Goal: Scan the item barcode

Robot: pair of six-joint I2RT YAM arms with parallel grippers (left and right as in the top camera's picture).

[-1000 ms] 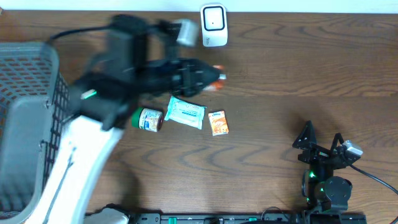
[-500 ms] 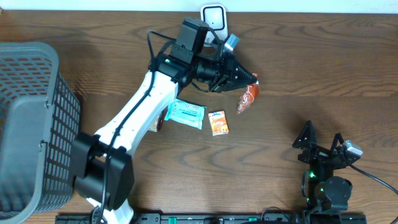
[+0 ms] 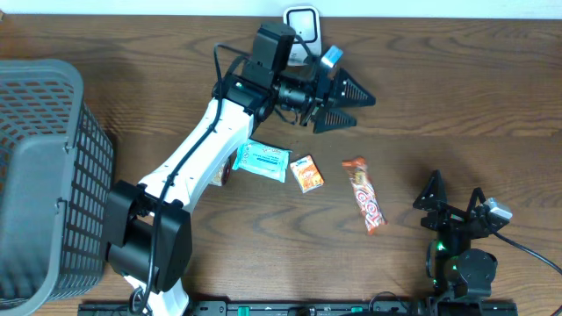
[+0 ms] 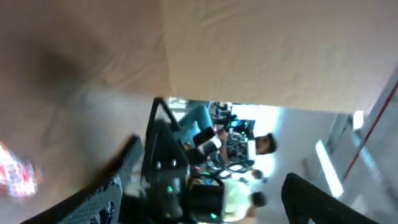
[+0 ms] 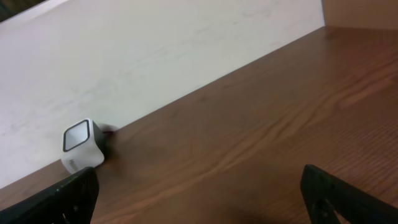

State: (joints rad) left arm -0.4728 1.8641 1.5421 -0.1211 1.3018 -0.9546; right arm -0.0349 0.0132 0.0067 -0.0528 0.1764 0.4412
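Next, my right gripper closes on the far end (image 3: 356, 167) of the red-orange snack bar wrapper, the end that points toward the white scanner.
The item, a red-orange snack bar wrapper (image 3: 364, 195), lies flat on the wooden table, right of the other packets. In the blurred left wrist view the wrapper (image 4: 15, 177) shows at the left edge. My left gripper (image 3: 358, 112) hangs open and empty above the table, up and left of the wrapper; in its own view the gripper (image 4: 205, 205) has nothing between its fingers. The white scanner (image 3: 301, 26) stands at the back edge, partly behind the left arm, and the scanner (image 5: 81, 146) also shows in the right wrist view. My right gripper (image 3: 453, 195) (image 5: 205, 199) rests open and empty at the front right.
A grey plastic basket (image 3: 44, 175) fills the left side. A light blue packet (image 3: 263, 160), a small orange packet (image 3: 307, 173) and a green-lidded jar (image 3: 225, 173) partly under the left arm lie mid-table.
My left gripper has opened and let go of the snack bar. The bar dropped from the jaws to the table, down and to the right. The right arm has not moved.
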